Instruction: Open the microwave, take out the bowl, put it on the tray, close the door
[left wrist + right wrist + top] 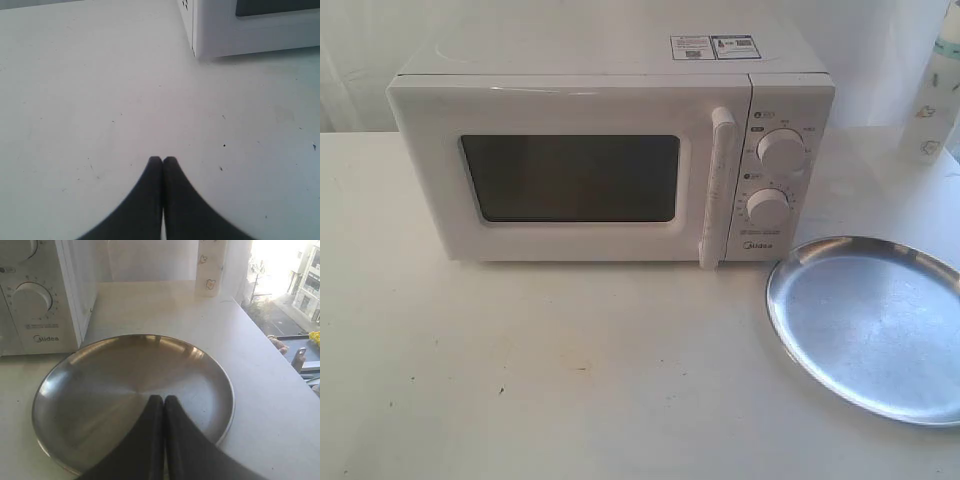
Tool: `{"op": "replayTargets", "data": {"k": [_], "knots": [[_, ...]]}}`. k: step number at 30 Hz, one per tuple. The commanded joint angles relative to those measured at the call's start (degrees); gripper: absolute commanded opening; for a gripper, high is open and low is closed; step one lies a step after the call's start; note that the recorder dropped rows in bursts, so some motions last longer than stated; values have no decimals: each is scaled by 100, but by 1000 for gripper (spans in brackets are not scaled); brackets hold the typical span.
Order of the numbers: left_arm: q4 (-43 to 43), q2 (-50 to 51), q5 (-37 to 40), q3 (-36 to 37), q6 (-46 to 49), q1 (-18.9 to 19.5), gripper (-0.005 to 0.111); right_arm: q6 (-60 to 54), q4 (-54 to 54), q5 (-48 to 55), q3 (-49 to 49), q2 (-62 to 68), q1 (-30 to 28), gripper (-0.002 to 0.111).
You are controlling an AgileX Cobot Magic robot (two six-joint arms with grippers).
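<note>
The robot's right gripper needs to next go to the lower part of the microwave's handle (722, 138) and close there, because the door must be pulled open.
The white Midea microwave (610, 150) stands at the back of the table with its door (570, 175) closed and the tall white handle (717, 185) upright beside two knobs. The bowl is hidden. A shiny silver tray (870, 325) lies empty to the microwave's right. Neither arm shows in the exterior view. My left gripper (162, 159) is shut with nothing in it, above bare table near the microwave's lower corner (195, 50). My right gripper (163, 398) is shut and empty, held back in front of the tray (90, 390).
A white table (520, 380) carries everything. A tall pale carton (940, 90) stands at the back right, near a window edge (280, 340) where the table ends.
</note>
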Motion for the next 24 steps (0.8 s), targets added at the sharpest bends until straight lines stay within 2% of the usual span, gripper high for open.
{"op": "replayTargets", "data": {"k": [1, 5, 8, 11, 14, 16, 21, 24], "knots": [[-46, -12, 9, -16, 0, -17, 0, 8, 0, -139, 26, -32, -48, 0], [-46, -12, 9, -16, 0, -17, 0, 26, 40, -870, 26, -32, -48, 0], [-46, -12, 9, -16, 0, -17, 0, 156, 129, -2396, 26, -32, -48, 0], [-46, -12, 9, -16, 0, -17, 0, 1577, 585, -4293, 26, -32, -48, 0], [-46, -12, 9, -16, 0, -17, 0, 3320, 564, -5247, 26, -32, -48, 0], [-46, -12, 9, -16, 0, -17, 0, 3538, 465, -5470, 26, -32, -48, 0], [-46, -12, 9, -16, 0, -17, 0, 3527, -1301, -5605, -32, -32, -48, 0], [-46, -12, 9, -16, 0, -17, 0, 3539, -1521, -5605, -275, 266, -48, 0]]}}
